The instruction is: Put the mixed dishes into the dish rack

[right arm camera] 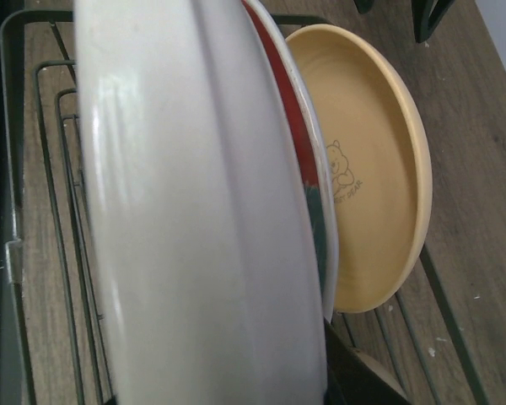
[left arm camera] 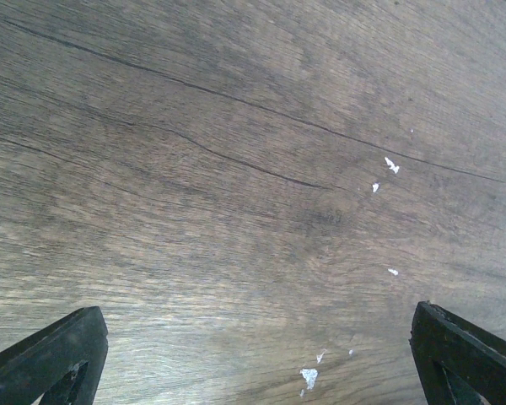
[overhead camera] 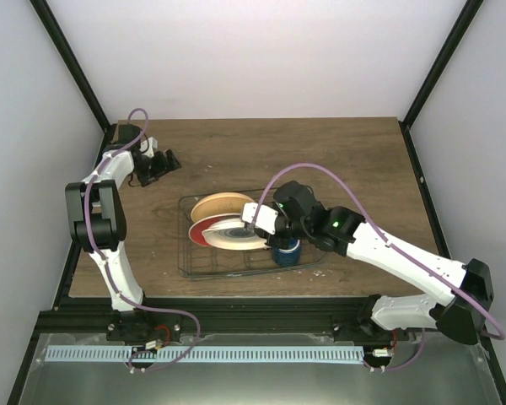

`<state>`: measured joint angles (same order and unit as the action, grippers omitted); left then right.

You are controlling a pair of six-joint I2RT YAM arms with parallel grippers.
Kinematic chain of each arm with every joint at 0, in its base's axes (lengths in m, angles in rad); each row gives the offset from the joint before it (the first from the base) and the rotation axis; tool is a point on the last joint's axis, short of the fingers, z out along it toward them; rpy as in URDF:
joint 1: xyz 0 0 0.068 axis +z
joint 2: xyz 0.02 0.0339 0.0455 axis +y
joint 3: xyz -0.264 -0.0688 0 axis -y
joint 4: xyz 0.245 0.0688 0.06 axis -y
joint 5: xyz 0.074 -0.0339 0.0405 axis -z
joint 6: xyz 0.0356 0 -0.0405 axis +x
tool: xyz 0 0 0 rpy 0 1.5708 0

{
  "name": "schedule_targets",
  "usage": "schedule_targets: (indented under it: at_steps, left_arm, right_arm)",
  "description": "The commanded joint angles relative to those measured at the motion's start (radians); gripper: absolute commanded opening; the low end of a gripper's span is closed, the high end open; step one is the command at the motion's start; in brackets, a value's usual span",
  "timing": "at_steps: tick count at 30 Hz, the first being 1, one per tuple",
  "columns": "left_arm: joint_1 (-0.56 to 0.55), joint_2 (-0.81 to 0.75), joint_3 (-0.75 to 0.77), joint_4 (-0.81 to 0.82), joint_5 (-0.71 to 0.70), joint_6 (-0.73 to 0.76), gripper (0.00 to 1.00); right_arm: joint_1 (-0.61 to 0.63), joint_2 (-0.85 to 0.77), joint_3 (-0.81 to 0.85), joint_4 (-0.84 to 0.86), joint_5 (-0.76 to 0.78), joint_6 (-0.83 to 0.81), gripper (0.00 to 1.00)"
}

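The robot's right gripper needs to release the white plate between the red plate and the dish rack's front rail (overhead camera: 226,251).
The wire dish rack (overhead camera: 185,253) sits mid-table. Two plates stand on edge in it: the orange-yellow plate (overhead camera: 219,204) at the back and the red plate (overhead camera: 204,230); the white plate with the blue-green centre (overhead camera: 236,234) is held above the rack, in front of them. My right gripper (overhead camera: 257,218) is shut on the white plate's right rim. In the right wrist view the white plate's pale underside (right arm camera: 194,211) fills the frame, with the red plate (right arm camera: 308,173), the orange-yellow plate (right arm camera: 375,169) and one dark finger (right arm camera: 354,380) behind it. The dark blue mug (overhead camera: 285,251) stands in the rack under my right wrist. I cannot make out the cream bowl. My left gripper (overhead camera: 156,164) is open and empty.
The left wrist view shows only bare wood with white flecks (left arm camera: 308,375) between the open left gripper's (left arm camera: 253,371) wide-apart fingertips (left arm camera: 42,363). Rack wires (right arm camera: 51,169) run left of the white plate. Black frame posts stand at the table's back corners.
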<state>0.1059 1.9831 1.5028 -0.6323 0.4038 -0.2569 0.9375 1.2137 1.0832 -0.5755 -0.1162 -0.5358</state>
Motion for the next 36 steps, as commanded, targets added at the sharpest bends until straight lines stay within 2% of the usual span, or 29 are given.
schedule_targets:
  at_steps: [1, 16, 36]
  left_arm:
    - [-0.004, -0.033, -0.013, 0.014, -0.005, 0.012, 1.00]
    - [-0.003, -0.015, -0.017, 0.020, -0.007, 0.023, 1.00]
    - [0.004, 0.013, -0.010, 0.025, 0.007, 0.027, 1.00]
  right_arm:
    - [0.030, 0.001, 0.026, 0.156, 0.037, -0.026, 0.01]
    - [0.081, 0.037, 0.009, 0.179, 0.005, -0.065, 0.01]
    - [0.102, 0.200, -0.020, 0.219, -0.065, -0.063, 0.01]
